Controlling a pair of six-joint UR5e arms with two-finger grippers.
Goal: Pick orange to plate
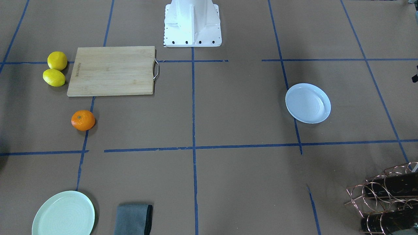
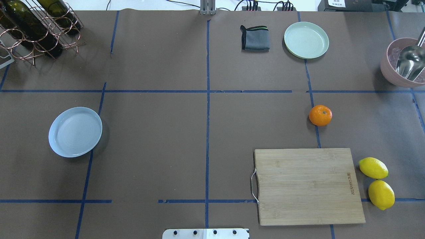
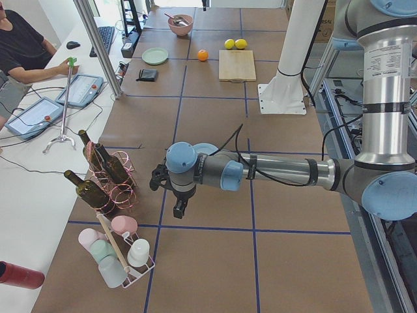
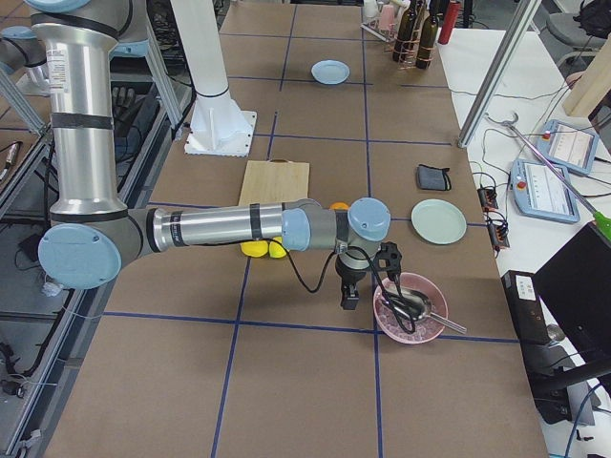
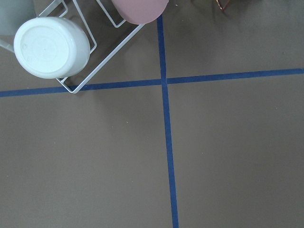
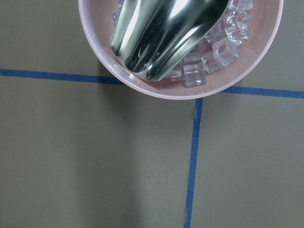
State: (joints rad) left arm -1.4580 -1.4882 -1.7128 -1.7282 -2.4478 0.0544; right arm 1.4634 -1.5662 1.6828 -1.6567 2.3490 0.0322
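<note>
Next, my left gripper grips the rim point(image 1: 329, 101) of the pale bluish-white plate on the side farthest away from the wooden cutting board.
The orange point(image 2: 320, 115) rests on the brown table just beyond the far corner of the wooden cutting board point(image 2: 310, 186); it also shows in the front view point(image 1: 83, 120). Far across the table lies the pale bluish-white plate point(image 2: 75, 131), with nothing on it point(image 1: 308, 103). The overhead view shows neither gripper, but a fingertip of the left one shows at the right edge of the front view. The left gripper point(image 3: 179, 208) hangs over the table's left end near the bottle rack. The right gripper point(image 4: 350, 301) hangs at the right end beside the pink bowl. Both are wide open.
Two lemons point(image 2: 377, 182) lie right of the board. A mint-green plate point(image 2: 306, 40) and a folded grey cloth point(image 2: 255, 38) sit at the far edge. A pink bowl point(image 2: 390, 71) holds ice and a metal scoop. A copper bottle rack point(image 2: 36, 30) stands far left.
</note>
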